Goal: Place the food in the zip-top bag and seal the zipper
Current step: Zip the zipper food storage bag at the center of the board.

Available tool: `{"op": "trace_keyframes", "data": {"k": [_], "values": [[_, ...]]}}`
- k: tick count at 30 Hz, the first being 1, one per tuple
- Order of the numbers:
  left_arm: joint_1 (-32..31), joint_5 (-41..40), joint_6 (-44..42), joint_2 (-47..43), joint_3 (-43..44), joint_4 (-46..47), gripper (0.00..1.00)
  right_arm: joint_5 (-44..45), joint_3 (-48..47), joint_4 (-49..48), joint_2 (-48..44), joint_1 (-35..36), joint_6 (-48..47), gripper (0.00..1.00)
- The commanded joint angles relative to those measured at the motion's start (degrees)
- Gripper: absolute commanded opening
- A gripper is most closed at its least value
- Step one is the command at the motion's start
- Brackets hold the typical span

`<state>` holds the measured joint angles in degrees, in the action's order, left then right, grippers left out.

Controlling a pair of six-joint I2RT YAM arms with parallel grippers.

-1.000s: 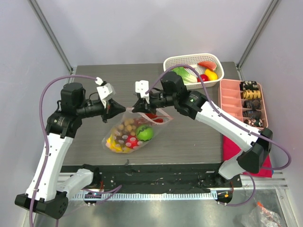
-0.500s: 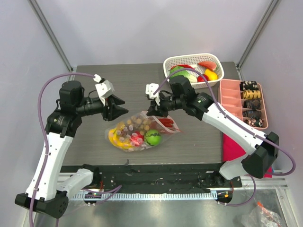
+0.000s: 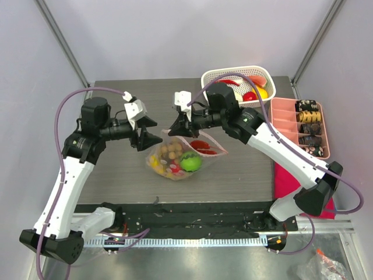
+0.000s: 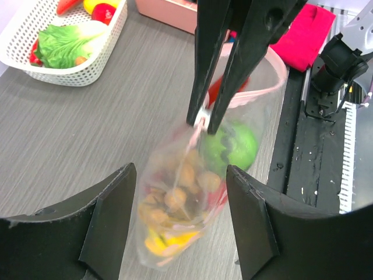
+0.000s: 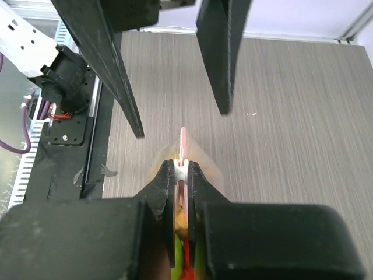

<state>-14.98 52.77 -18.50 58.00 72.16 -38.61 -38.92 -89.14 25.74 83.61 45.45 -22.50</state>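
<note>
I should pinch that zipper end (image 4: 193, 139) firmly with my left gripper before my right gripper pulls the slider along, because the zipper's end past the white slider sticks out free.
The zip-top bag (image 3: 182, 158) is clear and holds the food: a green round fruit (image 3: 190, 161), a brown berry cluster (image 3: 168, 152), yellow and red pieces. My right gripper (image 3: 173, 129) is shut on the left end of the pinkish zipper (image 3: 205, 142), pinching a small white slider (image 5: 182, 171) between its fingers. The bag (image 4: 186, 198) droops below that grip. My left gripper (image 3: 157, 131) stands open just left of the bag, its fingers (image 4: 113, 221) either side of the bag without touching it. In the right wrist view the zipper (image 5: 183, 140) stands edge-on above my right gripper (image 5: 182, 173).
A white lattice basket (image 3: 213, 76) with lettuce and other toy foods stands at the back right. Beside it is a pink compartment tray (image 3: 282, 124) with dark items, and a red cloth (image 3: 284, 182) lies at the table's right front. The black rail (image 3: 192, 217) runs along the near edge.
My left gripper has opened and let go of the bag's left corner. The bag has shifted right and now hangs from the right gripper alone.
</note>
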Motion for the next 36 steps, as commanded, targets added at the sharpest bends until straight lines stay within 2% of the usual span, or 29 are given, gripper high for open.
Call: {"op": "trace_keyframes", "data": {"k": [1, 3, 9, 12, 13, 16, 25, 36], "values": [[-1.36, 1.54, -2.59, 0.80, 0.88, 2.58, 0.65, -3.09, -4.19, -4.12, 0.85, 1.04, -0.44, 0.01], [-2.42, 1.02, -3.56, 1.41, 0.79, 2.49, 0.63, -3.27, -4.55, -3.68, 1.11, 1.57, -1.66, 0.01], [-5.40, 0.58, -6.89, 2.82, 0.70, -1.37, 0.50, -2.31, -4.81, -3.06, 1.29, 2.18, -2.20, 0.01], [-7.51, -2.75, -7.95, 2.56, -0.26, -1.91, 0.36, -2.30, -4.55, -3.06, 1.11, 2.10, -2.28, 0.01], [-7.52, -3.02, -7.87, 2.56, -0.35, -1.99, 0.22, -2.39, -4.46, -3.06, 1.11, 2.27, -2.20, 0.01], [-7.60, -4.78, -6.90, 2.56, 0.61, -2.43, 0.00, -1.95, -3.67, -2.71, 0.85, 2.27, -2.72, 0.01], [-6.73, -10.23, -1.28, -1.30, 1.14, -2.97, 0.00, 1.74, 3.53, -0.69, -2.57, 1.13, -6.50, 0.01], [-2.60, -10.76, 1.97, -1.92, 2.55, -0.94, 0.00, 2.79, 12.14, 6.78, -9.25, -7.29, -9.66, 0.01]]}}
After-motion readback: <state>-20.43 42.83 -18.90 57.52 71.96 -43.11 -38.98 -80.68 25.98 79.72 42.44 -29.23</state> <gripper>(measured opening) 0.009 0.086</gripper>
